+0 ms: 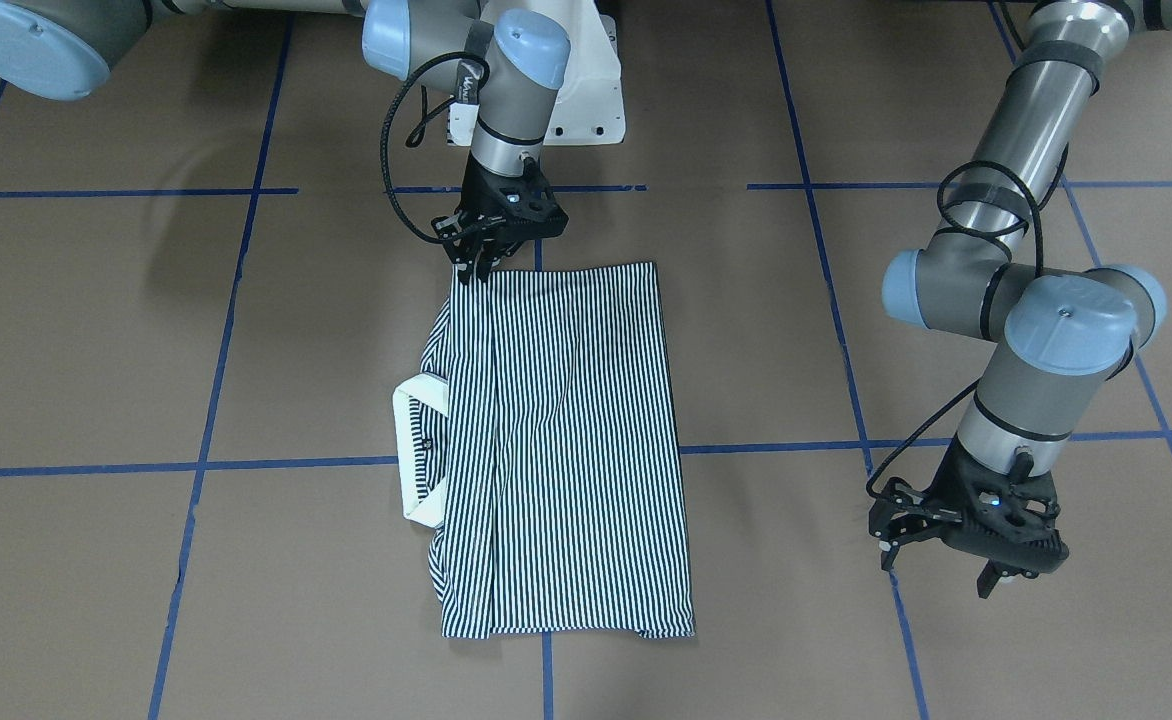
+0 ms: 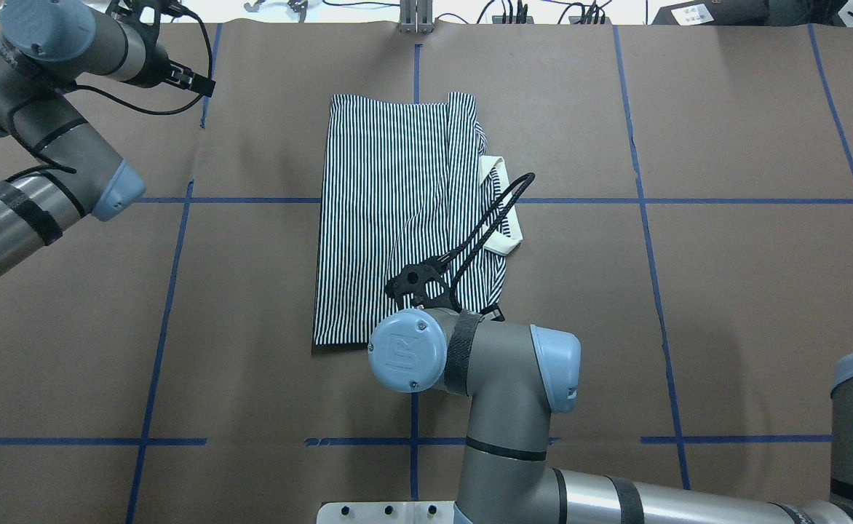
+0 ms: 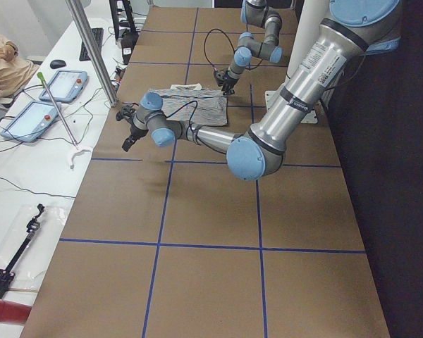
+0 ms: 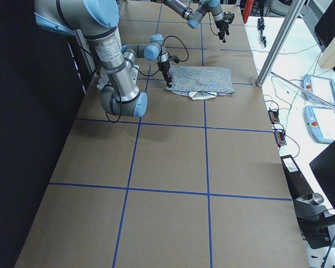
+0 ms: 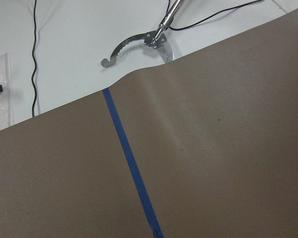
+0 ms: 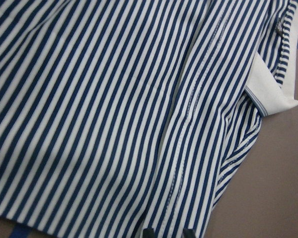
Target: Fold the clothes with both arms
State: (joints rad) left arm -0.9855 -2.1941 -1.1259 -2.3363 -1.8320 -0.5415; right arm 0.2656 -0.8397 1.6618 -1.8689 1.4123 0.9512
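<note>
I need to pinch the shirt's near corner (image 1: 457, 288) with my right gripper and pull it over, because the shirt's under layer sticks out past its top layer beside the collar.
The navy-and-white striped polo shirt (image 1: 556, 450) lies flat on the brown table, folded into a narrow rectangle. Its cream collar (image 1: 411, 450) sticks out on the robot's right side. The shirt also shows in the overhead view (image 2: 390, 218) and fills the right wrist view (image 6: 114, 99). My right gripper (image 1: 474, 272) points down at the shirt's corner nearest the robot, on the collar side. Its fingertips (image 6: 148, 232) are close together on the fabric edge. In the overhead view its own wrist partly hides it. My left gripper (image 1: 936, 575) is open and empty above bare table, well off the shirt's far side.
Blue tape lines (image 1: 296, 465) grid the table. The white pedestal base (image 1: 586, 100) stands behind the right gripper. Beyond the table's far edge (image 5: 139, 74) lie a metal tool (image 5: 139, 42) and cables. Tablets (image 3: 56, 84) and an upright post (image 3: 92, 49) are on the operators' side.
</note>
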